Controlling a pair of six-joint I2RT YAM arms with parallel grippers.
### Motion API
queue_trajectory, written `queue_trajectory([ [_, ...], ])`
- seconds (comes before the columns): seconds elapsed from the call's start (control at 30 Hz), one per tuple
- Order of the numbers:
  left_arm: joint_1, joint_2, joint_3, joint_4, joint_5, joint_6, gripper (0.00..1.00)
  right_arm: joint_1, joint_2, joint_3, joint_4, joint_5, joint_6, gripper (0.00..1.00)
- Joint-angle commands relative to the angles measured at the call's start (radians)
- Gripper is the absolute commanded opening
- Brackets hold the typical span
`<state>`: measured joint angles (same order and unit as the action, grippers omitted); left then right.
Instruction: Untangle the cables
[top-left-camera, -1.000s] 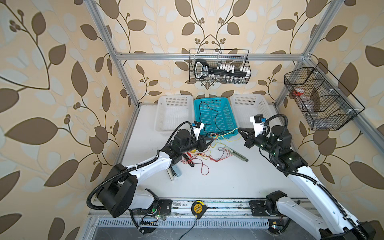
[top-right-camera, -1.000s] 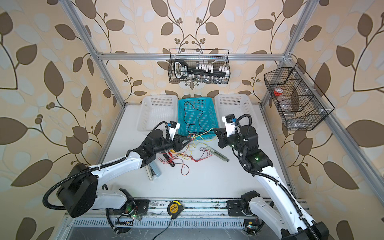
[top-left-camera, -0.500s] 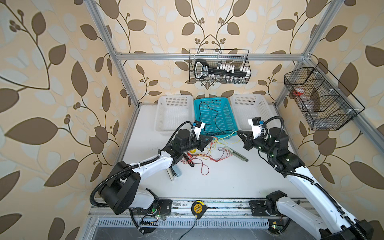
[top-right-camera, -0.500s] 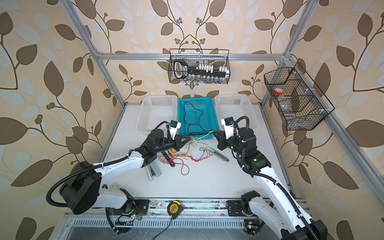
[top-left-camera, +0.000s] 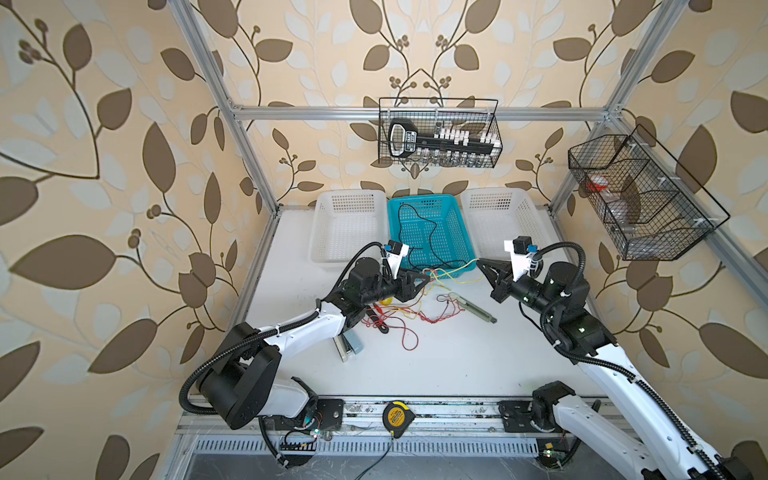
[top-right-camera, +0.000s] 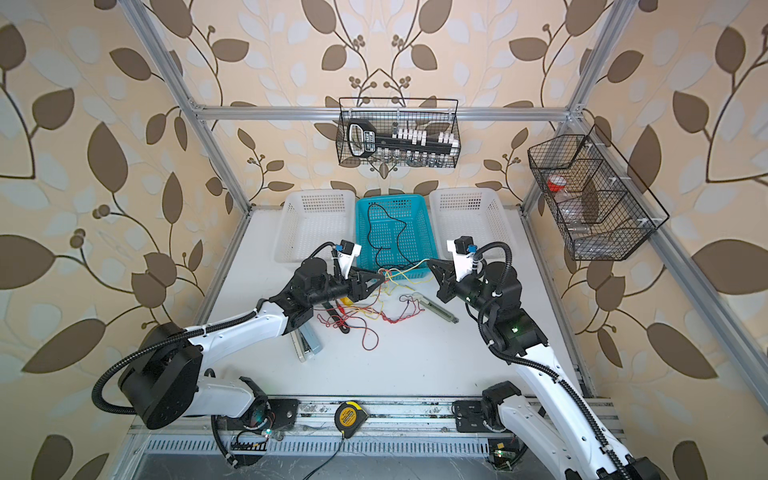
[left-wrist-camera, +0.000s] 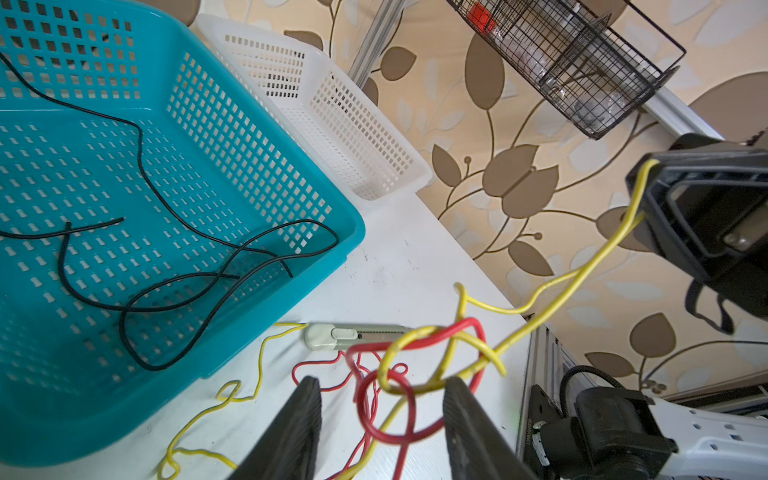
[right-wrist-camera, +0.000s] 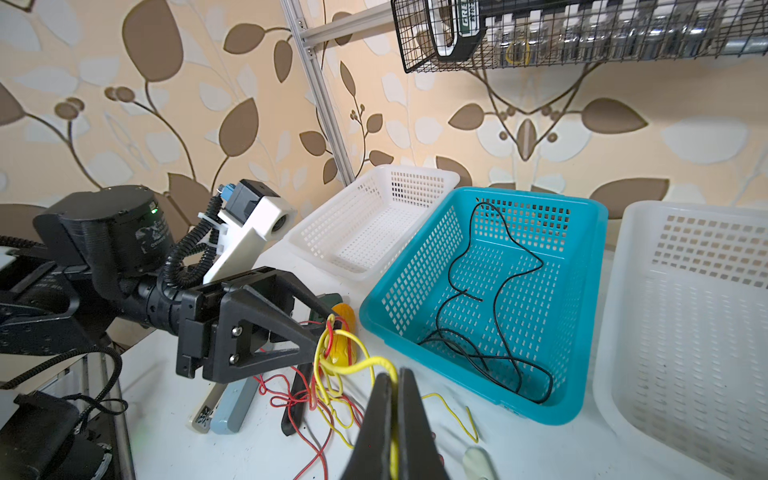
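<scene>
A red loop is wrapped around the yellow cable, so the left gripper needs to pinch both (left-wrist-camera: 401, 425) below the crossing while the right gripper takes hold of the cables beside it again.
A knot of red and yellow cables (top-left-camera: 399, 318) (top-right-camera: 365, 320) lies mid-table, partly lifted. My left gripper (left-wrist-camera: 380, 386) (top-left-camera: 426, 280) (top-right-camera: 382, 277) is open; a red loop (left-wrist-camera: 473, 328) and a yellow strand hang between its fingers (left-wrist-camera: 307, 415) without being pinched. My right gripper (right-wrist-camera: 392, 374) (top-left-camera: 480, 262) (top-right-camera: 430, 261) is shut on a yellow cable (left-wrist-camera: 582, 270) (right-wrist-camera: 361, 365) that runs from the knot to its tips. The two grippers face each other a short way apart. A black cable (top-left-camera: 419, 232) (right-wrist-camera: 498, 291) lies loose in the teal basket (top-left-camera: 424, 198) (right-wrist-camera: 582, 411).
White baskets (top-left-camera: 345, 224) (top-left-camera: 503, 220) flank the teal one at the back. A pale utility knife (top-left-camera: 471, 307) (left-wrist-camera: 353, 334) lies right of the knot and a grey-blue stapler (top-left-camera: 349, 347) under the left arm. A yellow tape measure (top-left-camera: 394, 415) sits on the front rail.
My left gripper's jaws have spread apart around the knot. The right gripper has drifted slightly right, still holding the yellow cable.
</scene>
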<state>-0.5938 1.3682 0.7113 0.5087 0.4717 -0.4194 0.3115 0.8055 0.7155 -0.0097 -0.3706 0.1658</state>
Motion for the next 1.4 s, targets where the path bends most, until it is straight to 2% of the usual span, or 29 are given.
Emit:
queue_trajectory([
  [0.0, 0.012, -0.032, 0.011, 0.086, 0.083, -0.021, 0.47, 0.005, 0.002, -0.015, 0.066, -0.037, -0.022, 0.00],
  [0.2, 0.012, -0.014, 0.023, 0.122, 0.182, -0.050, 0.37, 0.005, 0.010, -0.027, 0.102, -0.012, -0.018, 0.00],
  [0.47, 0.011, -0.027, 0.007, 0.107, 0.188, -0.047, 0.11, 0.005, 0.016, -0.027, 0.103, 0.062, -0.022, 0.00],
  [0.7, 0.011, -0.054, -0.004, 0.082, 0.174, -0.035, 0.00, 0.005, 0.034, -0.022, 0.088, 0.119, -0.014, 0.00],
  [0.87, 0.012, -0.082, -0.014, 0.062, 0.108, -0.020, 0.00, 0.005, 0.062, -0.005, 0.044, 0.151, 0.004, 0.00],
  [1.03, 0.012, -0.129, -0.023, 0.007, 0.027, 0.015, 0.00, 0.005, 0.067, 0.025, -0.075, 0.162, 0.008, 0.23],
  [1.17, 0.011, -0.144, -0.016, -0.046, 0.033, 0.050, 0.00, 0.014, 0.024, 0.031, -0.139, 0.156, -0.002, 0.30],
  [1.37, 0.012, -0.145, -0.001, -0.099, 0.099, 0.086, 0.00, 0.072, -0.028, 0.053, -0.177, 0.142, -0.025, 0.39],
])
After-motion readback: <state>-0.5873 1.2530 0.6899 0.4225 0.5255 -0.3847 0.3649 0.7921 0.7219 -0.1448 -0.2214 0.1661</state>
